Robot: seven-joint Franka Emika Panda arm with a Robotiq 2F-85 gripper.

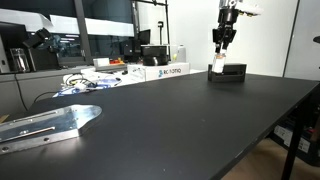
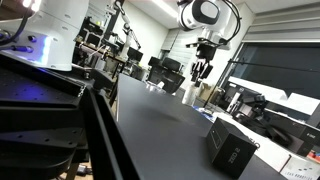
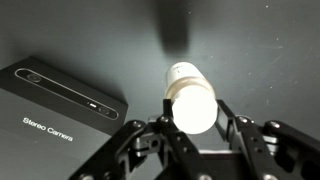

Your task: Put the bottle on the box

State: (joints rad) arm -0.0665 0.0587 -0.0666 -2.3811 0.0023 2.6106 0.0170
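Next, my gripper sets the whitish bottle upright and lets go on the black box's flat top (image 1: 224, 65) (image 3: 75, 123), over the printed word "Camera". The bottle now hangs above the dark table.
In the wrist view the whitish bottle (image 3: 190, 98) points its white cap end at the camera. My gripper (image 3: 192, 116) is shut on it, with one finger pressed to each side. The bottle hangs above the dark table and casts a blurred shadow ahead. The low black box (image 3: 60, 105), printed "Stereo Camera", lies flat to the bottle's left and apart from it. In both exterior views the gripper (image 1: 223, 45) (image 2: 203, 72) hangs above the table. The box (image 1: 233, 72) (image 2: 232, 150) sits just below it and slightly to one side. The bottle is plain to see there, hanging from the gripper.
White printed cartons (image 1: 165, 71) and a tangle of cables (image 1: 85, 84) stand along the table's back edge. A metal bracket (image 1: 50, 124) lies at the near left. The black tabletop (image 1: 180, 120) drops off at its right edge. Lab benches and monitors fill the background.
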